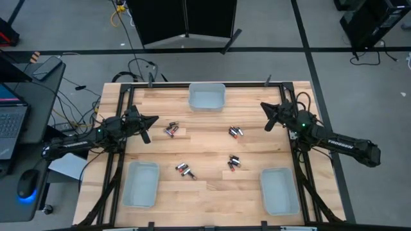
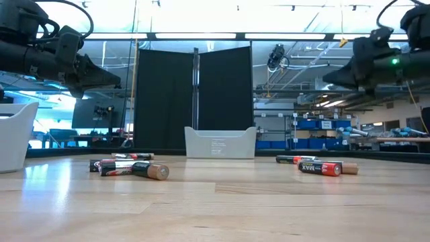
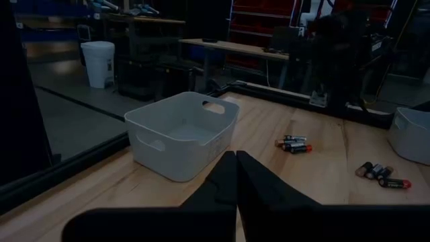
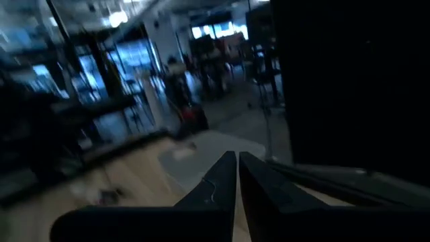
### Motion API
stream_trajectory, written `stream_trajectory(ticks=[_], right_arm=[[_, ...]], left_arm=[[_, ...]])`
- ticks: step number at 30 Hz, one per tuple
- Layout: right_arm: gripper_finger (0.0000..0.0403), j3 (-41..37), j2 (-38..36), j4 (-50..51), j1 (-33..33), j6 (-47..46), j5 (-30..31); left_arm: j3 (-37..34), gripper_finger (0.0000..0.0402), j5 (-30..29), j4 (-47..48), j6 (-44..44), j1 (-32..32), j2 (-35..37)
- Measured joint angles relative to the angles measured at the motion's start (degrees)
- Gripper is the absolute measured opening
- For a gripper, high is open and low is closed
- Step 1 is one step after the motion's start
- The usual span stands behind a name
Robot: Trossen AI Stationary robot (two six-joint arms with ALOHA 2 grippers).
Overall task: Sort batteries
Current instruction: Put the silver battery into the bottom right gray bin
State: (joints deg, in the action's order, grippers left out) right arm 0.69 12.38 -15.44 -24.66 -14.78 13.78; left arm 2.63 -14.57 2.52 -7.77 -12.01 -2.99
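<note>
The robot's right gripper should next grab the middle of the black-and-silver battery [image 1: 240, 131] on the side of the far group closest to that gripper.
Small batteries lie on their sides on the wooden table in loose groups: far left [image 1: 171, 129], far right [image 1: 236, 132], near right [image 1: 234, 162] and near left [image 1: 185, 171]. The low view shows them as red-and-black and dark cells [image 2: 134, 169] [image 2: 322, 167]. My left gripper [image 1: 154, 119] [image 3: 236, 156] hovers shut above the table's left side and holds nothing. My right gripper [image 1: 263, 107] [image 4: 238, 156] hovers shut above the far right side, also holding nothing. Both point level toward the table's middle, well above the batteries.
Three pale trays stand on the table: one at the far middle [image 1: 207, 96] [image 3: 181, 134], one near left [image 1: 140, 183], one near right [image 1: 279, 190]. A black frame [image 1: 122, 96] runs along the table's edges. A black screen [image 2: 195, 94] stands behind the far edge.
</note>
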Motion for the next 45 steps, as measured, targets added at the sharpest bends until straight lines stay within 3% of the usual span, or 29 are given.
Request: stream_trajectory(ticks=[8, 13, 19, 32, 38, 45], right_arm=[[0.0032, 0.0, 0.2, -8.1, 0.1, 2.1, 0.1], [0.0032, 0.0, 0.5, -13.5, 0.1, -3.1, -2.7], [0.0008, 4.4, 3.5, -4.1, 2.6, -3.2, -2.6], [0.001, 23.1, 29.4, 27.2, 11.8, -16.5, -1.5], [0.002, 24.8, 41.4, 29.9, 17.0, -24.6, -1.5], [0.0061, 24.8, 51.0, 30.7, 19.4, -29.6, -1.5]], left_arm=[[0.0, 0.0006, 0.0, 0.0, 0.0, 0.0, 0.0], [0.0, 0.0006, 0.0, 0.0, 0.0, 0.0, 0.0], [0.0, 0.0006, 0.0, 0.0, 0.0, 0.0, 0.0], [0.0, 0.0006, 0.0, 0.0, 0.0, 0.0, 0.0], [0.0, 0.0006, 0.0, 0.0, 0.0, 0.0, 0.0], [0.0, 0.0006, 0.0, 0.0, 0.0, 0.0, 0.0]])
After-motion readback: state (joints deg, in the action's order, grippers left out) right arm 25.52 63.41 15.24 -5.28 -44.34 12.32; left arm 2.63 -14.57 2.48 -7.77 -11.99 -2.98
